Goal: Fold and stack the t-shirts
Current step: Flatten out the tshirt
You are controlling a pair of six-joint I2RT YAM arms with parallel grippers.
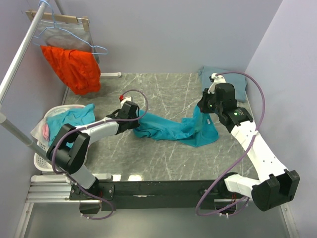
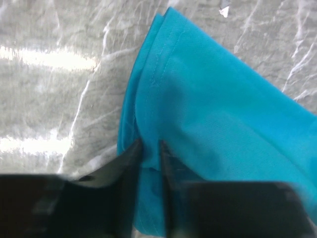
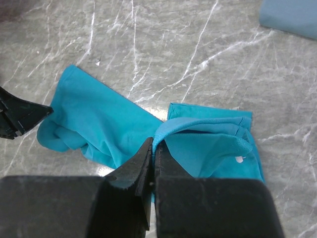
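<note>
My left gripper's fingers have the bright teal t-shirt's under layer sticking out past them, so I should open them and take both layers of its hem (image 2: 142, 124) before I lift.
The bright teal t-shirt (image 1: 173, 130) lies bunched across the middle of the marble table. My left gripper (image 1: 134, 119) is shut on its left end; in the left wrist view teal cloth (image 2: 218, 109) is pinched between the black fingers (image 2: 130, 163). My right gripper (image 1: 202, 110) is shut on the shirt's right edge and lifts it; the right wrist view shows the raised neck hem (image 3: 208, 126) with a white label (image 3: 239, 159). The slate grey-blue t-shirt (image 1: 225, 82) lies folded at the back right corner, also in the right wrist view (image 3: 290, 17).
A white laundry basket (image 1: 40, 158) at the left table edge holds more teal and pink cloth. An orange-red garment (image 1: 74, 67) hangs on a rack with blue hangers at the back left. Walls close in on the right and back.
</note>
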